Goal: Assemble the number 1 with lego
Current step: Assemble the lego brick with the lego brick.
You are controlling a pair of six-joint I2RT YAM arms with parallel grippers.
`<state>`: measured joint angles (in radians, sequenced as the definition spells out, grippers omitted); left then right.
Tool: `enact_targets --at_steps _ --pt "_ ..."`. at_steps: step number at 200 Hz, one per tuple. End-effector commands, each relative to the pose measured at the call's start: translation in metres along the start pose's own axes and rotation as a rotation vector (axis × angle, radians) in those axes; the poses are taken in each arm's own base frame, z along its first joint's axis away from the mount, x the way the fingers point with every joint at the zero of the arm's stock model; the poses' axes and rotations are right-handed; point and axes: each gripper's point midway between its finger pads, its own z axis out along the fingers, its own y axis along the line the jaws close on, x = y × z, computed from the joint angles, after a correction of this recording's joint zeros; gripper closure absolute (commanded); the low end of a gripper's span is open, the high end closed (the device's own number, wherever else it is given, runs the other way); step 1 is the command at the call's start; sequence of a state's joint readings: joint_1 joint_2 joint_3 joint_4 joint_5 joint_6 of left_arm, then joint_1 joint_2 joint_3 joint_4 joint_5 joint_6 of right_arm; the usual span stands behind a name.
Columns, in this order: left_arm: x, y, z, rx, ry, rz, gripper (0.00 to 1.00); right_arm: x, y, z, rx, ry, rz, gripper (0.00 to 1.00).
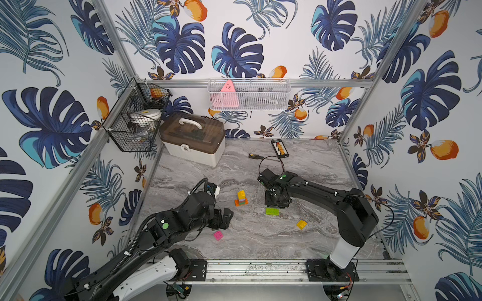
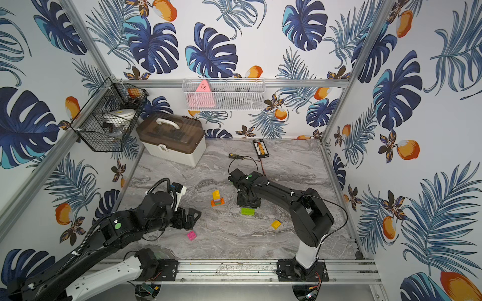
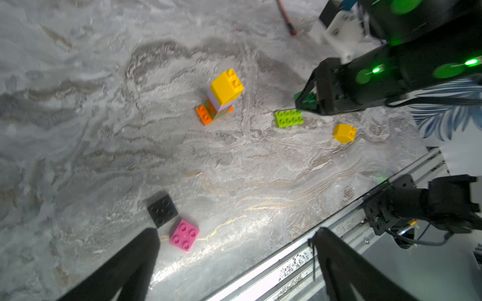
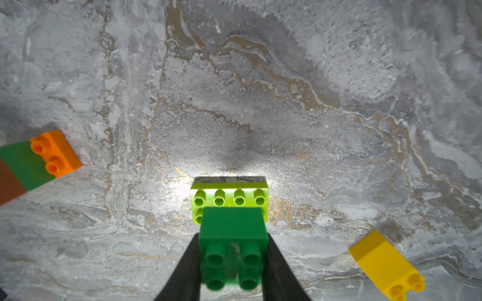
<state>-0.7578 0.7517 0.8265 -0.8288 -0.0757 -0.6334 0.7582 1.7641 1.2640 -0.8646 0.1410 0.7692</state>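
The black brick lies beside the pink brick, and next my left gripper should move down to it and close on the black brick's sides (image 1: 212,225) (image 3: 162,209).
A small tower of lego (image 1: 241,199) (image 3: 220,97) stands mid-table: a long orange brick at the base, then green, brown and lilac squares, and a yellow one on top. To its right my right gripper (image 4: 233,242) points down, shut on a green square brick (image 4: 233,229) (image 3: 309,100). That brick hangs just over a lime long brick (image 1: 272,211) (image 4: 229,199) lying flat. A loose yellow brick (image 1: 301,224) (image 3: 344,133) lies further right. My left gripper (image 3: 236,232) (image 1: 225,216) is open and empty, beside a pink brick (image 1: 218,235) (image 3: 184,235) and a black brick (image 3: 162,210).
A white box with a brown lid (image 1: 193,140) stands at the back left. A black-and-orange case (image 1: 279,148) and a small black tool (image 1: 254,155) lie at the back. A metal rail (image 1: 260,268) runs along the table's front edge. Wire baskets (image 1: 135,122) hang on the walls.
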Motion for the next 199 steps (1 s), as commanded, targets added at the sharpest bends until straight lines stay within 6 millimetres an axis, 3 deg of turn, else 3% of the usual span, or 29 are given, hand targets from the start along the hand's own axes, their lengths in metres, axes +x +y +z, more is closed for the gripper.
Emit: enact_targets --at_steps 1,30,101,199 --pt "0.006 0.007 0.012 -0.003 -0.025 -0.143 0.01 0.001 0.005 0.003 -0.024 0.003 0.0 0.86" --pt "0.019 0.022 0.024 -0.028 -0.039 -0.177 0.01 0.007 0.003 0.009 -0.029 0.008 -0.007 0.87" --pt "0.044 0.033 0.04 0.022 -0.059 -0.253 0.01 0.017 0.001 0.022 -0.02 0.032 -0.024 0.91" --pt "0.043 0.03 0.039 0.049 -0.07 -0.237 0.01 0.017 0.0 0.032 0.0 0.025 -0.038 0.92"
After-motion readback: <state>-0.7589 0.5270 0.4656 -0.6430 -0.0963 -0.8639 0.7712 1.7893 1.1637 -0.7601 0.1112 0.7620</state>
